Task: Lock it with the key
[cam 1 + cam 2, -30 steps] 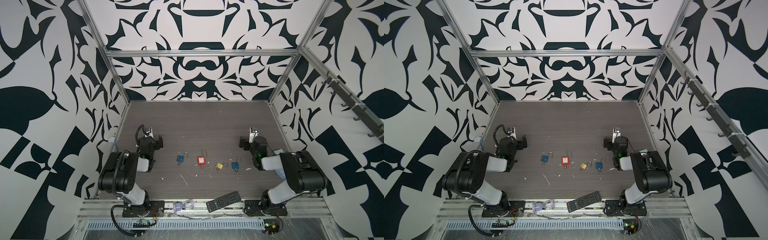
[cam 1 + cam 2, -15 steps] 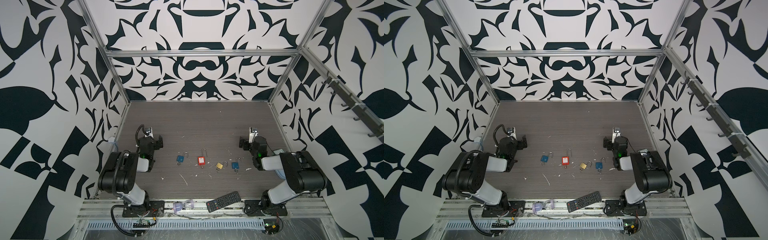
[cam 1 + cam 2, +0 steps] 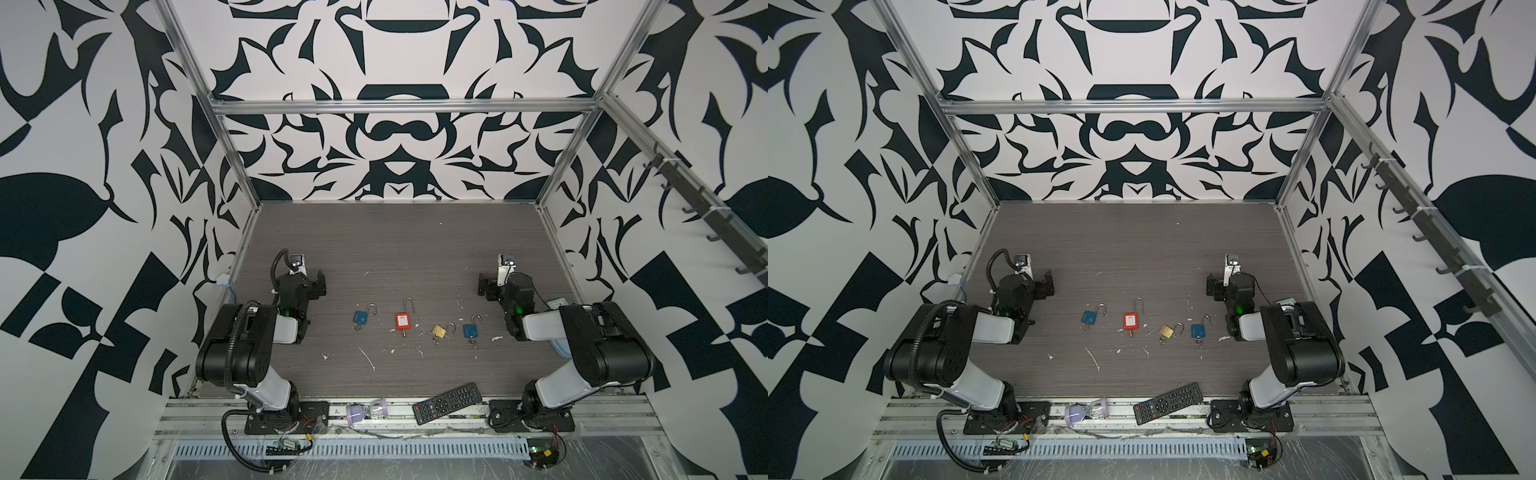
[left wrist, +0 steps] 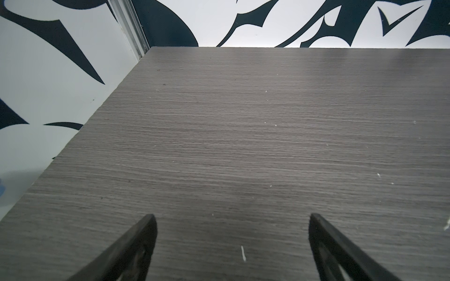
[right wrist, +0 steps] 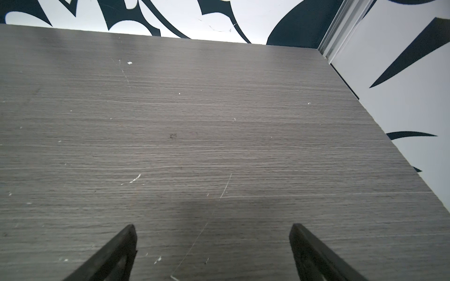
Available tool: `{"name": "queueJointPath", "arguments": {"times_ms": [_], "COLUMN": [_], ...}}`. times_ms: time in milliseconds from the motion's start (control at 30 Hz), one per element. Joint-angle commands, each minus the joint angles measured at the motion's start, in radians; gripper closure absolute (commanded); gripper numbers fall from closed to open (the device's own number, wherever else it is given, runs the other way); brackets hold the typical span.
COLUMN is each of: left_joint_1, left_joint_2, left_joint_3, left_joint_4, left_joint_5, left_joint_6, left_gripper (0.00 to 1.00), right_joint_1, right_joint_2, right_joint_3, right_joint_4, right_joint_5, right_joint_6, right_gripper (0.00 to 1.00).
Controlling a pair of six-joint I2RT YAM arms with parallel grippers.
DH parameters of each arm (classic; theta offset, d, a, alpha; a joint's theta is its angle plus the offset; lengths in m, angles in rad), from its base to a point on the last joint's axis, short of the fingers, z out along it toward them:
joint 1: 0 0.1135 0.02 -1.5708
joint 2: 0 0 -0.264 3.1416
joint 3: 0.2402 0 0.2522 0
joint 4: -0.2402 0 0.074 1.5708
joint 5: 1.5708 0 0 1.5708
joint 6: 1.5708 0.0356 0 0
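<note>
The blue padlock beside the brass padlock is next for my right gripper, which should close on the sides of the blue padlock's body (image 3: 470,332).
Several padlocks lie in a row mid-table, all with raised shackles: a blue padlock (image 3: 360,318) (image 3: 1089,317), a red padlock (image 3: 402,321) (image 3: 1130,321), a brass padlock (image 3: 439,331) (image 3: 1167,331) and another blue padlock (image 3: 470,331) (image 3: 1198,331). A small key (image 3: 435,340) seems to stick out of each body's near end. My left gripper (image 3: 318,284) (image 4: 231,219) rests open at the left, away from the locks. My right gripper (image 3: 484,286) (image 5: 211,228) rests open at the right. Both wrist views show only bare table between the fingers.
A black remote control (image 3: 448,402) lies at the table's front edge, beside a clear plastic hourglass (image 3: 365,409) on the rail. White scraps (image 3: 368,359) dot the grey wood table (image 3: 395,249). Patterned walls close three sides; a hook rail (image 3: 706,216) runs along the right wall.
</note>
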Motion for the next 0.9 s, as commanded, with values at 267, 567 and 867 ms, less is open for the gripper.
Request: {"name": "queueJointPath", "arguments": {"times_ms": [267, 567, 867], "left_joint_1": [-0.088, -0.323, -0.402], "left_joint_2": [-0.199, -0.548, -0.616], "left_joint_3": [0.101, 0.425, 0.542], "left_joint_4": [-0.274, -1.039, -1.585], "left_joint_5": [-0.092, -0.201, 0.173], "left_joint_6": [0.074, -0.218, -0.521], "left_gripper": [0.01, 0.01, 0.01], "right_joint_1": [0.051, 0.184, 0.463], "right_joint_2": [-0.198, -0.374, -0.599], "right_joint_3": [0.268, 0.567, 0.497], "right_joint_4": [-0.609, -1.385, -1.695], "right_joint_5": [0.267, 0.187, 0.14], "right_joint_6": [0.104, 0.432, 0.691], "right_gripper": [0.0, 0.0, 0.0]}}
